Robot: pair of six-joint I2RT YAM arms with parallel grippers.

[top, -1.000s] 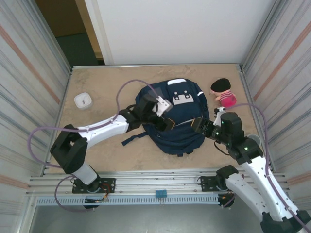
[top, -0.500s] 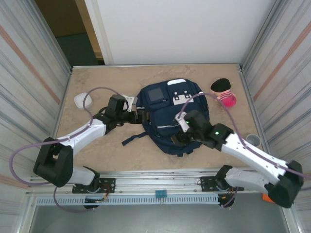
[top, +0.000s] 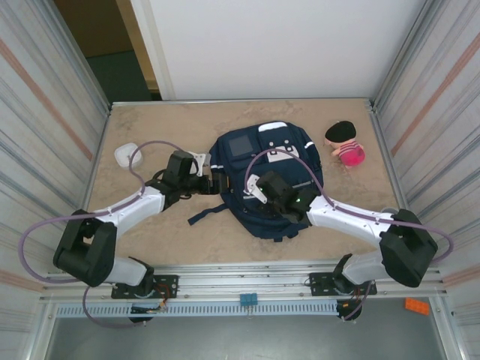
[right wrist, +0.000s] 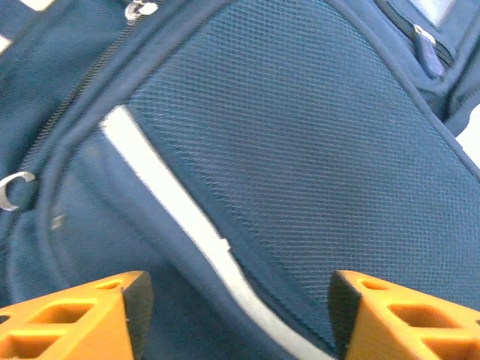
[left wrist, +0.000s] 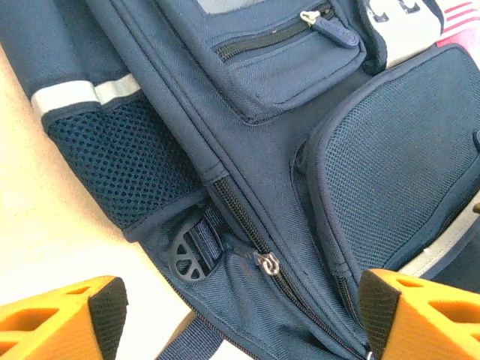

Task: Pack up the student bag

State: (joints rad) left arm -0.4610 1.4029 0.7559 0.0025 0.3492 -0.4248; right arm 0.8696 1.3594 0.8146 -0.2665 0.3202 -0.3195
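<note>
My right gripper should pinch the white stripe [right wrist: 226, 262] and hold the bag steady before my left gripper takes the pull, because the cloth around the zipper pull is slack.
The student bag [top: 279, 176] lies flat mid-table, navy with white stripes and a white front patch. My left gripper [top: 217, 184] is at the bag's left edge, open. In the left wrist view its orange fingers [left wrist: 64, 319] straddle a zipper pull [left wrist: 268, 262] and a black strap buckle [left wrist: 187, 255] without touching them. My right gripper [top: 259, 189] hovers over the bag's lower front, open. In the right wrist view its gripper [right wrist: 240, 315] spans a white reflective stripe [right wrist: 176, 202] beside the mesh pocket [right wrist: 300, 150]. Nothing is held.
A pink plush toy with a black hat [top: 344, 142] sits right of the bag near the back. A small white container [top: 126, 154] stands at the left. Corrugated metal walls close both sides. The bag's dark strap [top: 206, 215] trails to the lower left.
My right arm has swung left from the bag's right side across its front, its jaws narrowing slightly. My left gripper drew back from above the bag to its left edge.
</note>
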